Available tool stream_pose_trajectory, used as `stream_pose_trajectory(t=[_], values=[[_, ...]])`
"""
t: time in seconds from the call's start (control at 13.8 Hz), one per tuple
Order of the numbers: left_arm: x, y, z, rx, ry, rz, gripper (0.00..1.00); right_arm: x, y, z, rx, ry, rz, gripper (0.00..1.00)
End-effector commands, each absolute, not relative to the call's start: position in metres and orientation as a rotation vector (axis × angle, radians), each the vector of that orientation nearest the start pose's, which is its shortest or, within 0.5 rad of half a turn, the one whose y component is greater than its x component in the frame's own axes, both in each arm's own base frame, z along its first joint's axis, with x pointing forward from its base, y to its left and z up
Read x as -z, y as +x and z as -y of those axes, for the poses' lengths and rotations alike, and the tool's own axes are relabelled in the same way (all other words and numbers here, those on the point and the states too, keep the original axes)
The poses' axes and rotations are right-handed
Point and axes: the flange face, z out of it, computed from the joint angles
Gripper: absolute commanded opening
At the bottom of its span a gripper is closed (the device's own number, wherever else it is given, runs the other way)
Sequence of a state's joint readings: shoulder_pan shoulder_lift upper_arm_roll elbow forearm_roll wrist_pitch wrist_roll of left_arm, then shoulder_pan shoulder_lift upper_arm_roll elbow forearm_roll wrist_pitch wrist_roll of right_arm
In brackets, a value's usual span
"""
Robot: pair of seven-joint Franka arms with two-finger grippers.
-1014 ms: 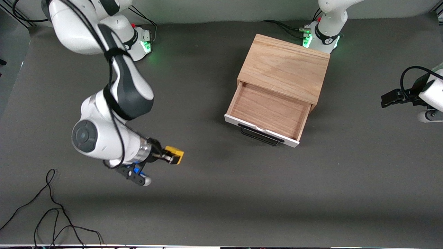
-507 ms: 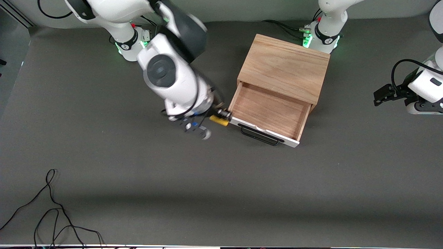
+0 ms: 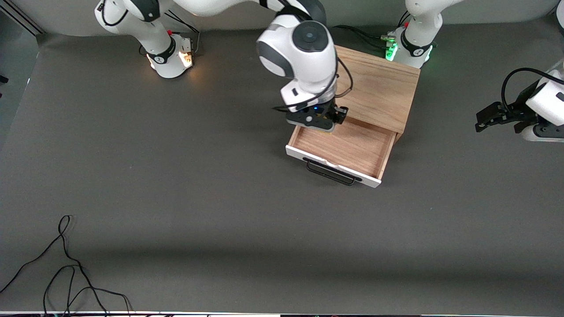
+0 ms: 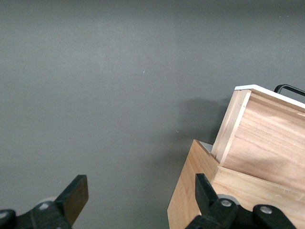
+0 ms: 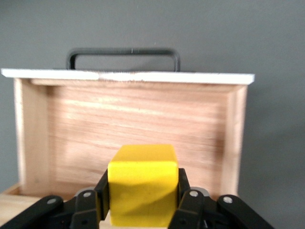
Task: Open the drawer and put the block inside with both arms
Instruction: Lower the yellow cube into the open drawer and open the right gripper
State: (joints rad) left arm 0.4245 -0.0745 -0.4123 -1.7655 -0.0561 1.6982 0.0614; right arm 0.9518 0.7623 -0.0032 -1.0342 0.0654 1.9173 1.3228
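My right gripper is to release the yellow block on the middle of the drawer's wood bottom [image 3: 334,139] [image 5: 144,138], behind the black wire handle.
The drawer [image 3: 348,145] of the light wooden box [image 3: 379,86] stands pulled open, its white front panel and black wire handle [image 3: 330,173] toward the front camera. My right gripper [image 3: 323,125] is shut on the yellow block [image 5: 143,183] and holds it over the inner part of the drawer, close to the box. In the right wrist view the drawer's wood floor [image 5: 133,124] lies under the block. My left gripper [image 3: 484,121] is open and empty, waiting over the table's left-arm end; its view [image 4: 140,196] shows the drawer's side [image 4: 267,138].
A loose black cable [image 3: 66,264] lies on the grey mat at the near corner toward the right arm's end. More cables run by both arm bases, which stand along the table's back edge.
My right arm has carried the block from beside the drawer's front corner to over the drawer's inside. The left arm has hardly moved.
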Motion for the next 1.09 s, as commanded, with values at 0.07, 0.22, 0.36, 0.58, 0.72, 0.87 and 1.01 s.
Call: stream_pose_trajectory(t=[0.07, 0.22, 0.36, 0.58, 0.72, 0.87, 1.01], values=[[-0.586, 0.550, 0.030, -0.005, -3.180, -0.178, 1.00, -0.365, 0.452, -0.638, 0.046, -2.960, -0.616, 0.00], [-0.586, 0.553, 0.025, -0.001, -3.186, -0.172, 1.00, -0.358, 0.454, -0.641, 0.057, -2.944, -0.605, 0.00], [-0.588, 0.554, 0.023, 0.012, -3.189, -0.168, 1.00, -0.346, 0.457, -0.643, 0.068, -2.931, -0.607, 0.00], [-0.596, 0.560, 0.022, 0.038, -3.190, -0.144, 1.00, -0.319, 0.458, -0.647, 0.067, -2.930, -0.609, 0.00], [-0.600, 0.571, 0.024, 0.052, -3.189, -0.140, 1.00, -0.315, 0.458, -0.647, 0.064, -2.934, -0.612, 0.11], [-0.598, 0.568, 0.021, 0.020, -3.173, -0.142, 1.00, -0.314, 0.456, -0.648, 0.060, -2.933, -0.609, 0.15], [-0.597, 0.569, 0.019, 0.029, -3.145, -0.149, 1.00, -0.313, 0.457, -0.647, 0.066, -2.938, -0.611, 0.99]])
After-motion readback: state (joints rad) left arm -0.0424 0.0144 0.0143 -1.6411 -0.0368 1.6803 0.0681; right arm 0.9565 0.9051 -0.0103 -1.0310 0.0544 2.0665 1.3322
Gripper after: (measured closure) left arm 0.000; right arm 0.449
